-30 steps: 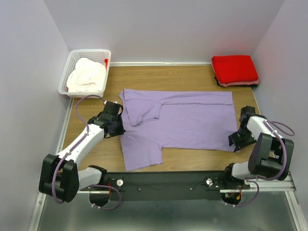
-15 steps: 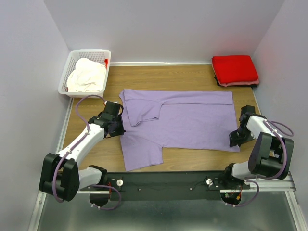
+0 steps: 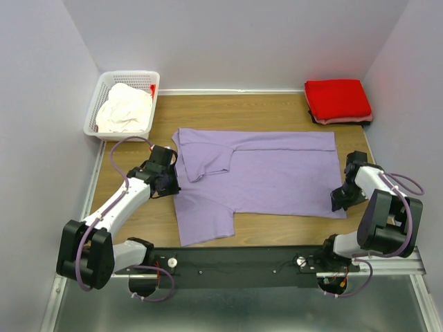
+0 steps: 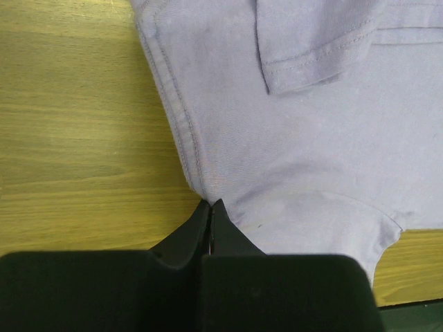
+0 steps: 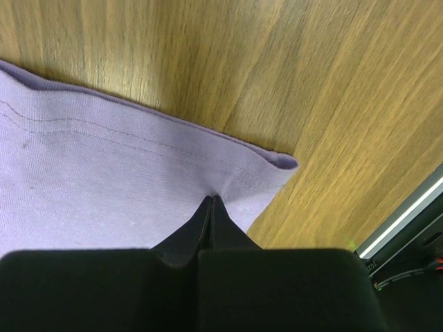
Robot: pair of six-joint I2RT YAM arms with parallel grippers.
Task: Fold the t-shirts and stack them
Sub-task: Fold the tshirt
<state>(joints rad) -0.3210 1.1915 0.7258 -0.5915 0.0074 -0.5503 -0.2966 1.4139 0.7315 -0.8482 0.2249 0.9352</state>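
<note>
The t-shirt's near corner lies flat under my right gripper's closed fingers. Next, I open them and pinch closer to the t-shirt's side edge (image 5: 243,205) before I fold.
The lavender-purple t-shirt (image 3: 263,176) lies spread on the wooden table, its top edge and one sleeve folded over. My left gripper (image 3: 168,184) is shut on the shirt's left edge (image 4: 201,181), the cloth pinched at the fingertips (image 4: 210,205). My right gripper (image 3: 341,201) is shut on the shirt's near right corner (image 5: 259,176). The red t-shirt (image 3: 338,100) lies folded at the back right. The cream-white t-shirt (image 3: 124,108) is bunched in the basket.
A white lattice basket (image 3: 101,86) stands at the back left corner. Grey walls close in on three sides. The black rail (image 3: 242,261) with the arm bases runs along the near edge.
The right gripper has shifted slightly to the right and closed at the shirt's corner. The left arm has not moved.
</note>
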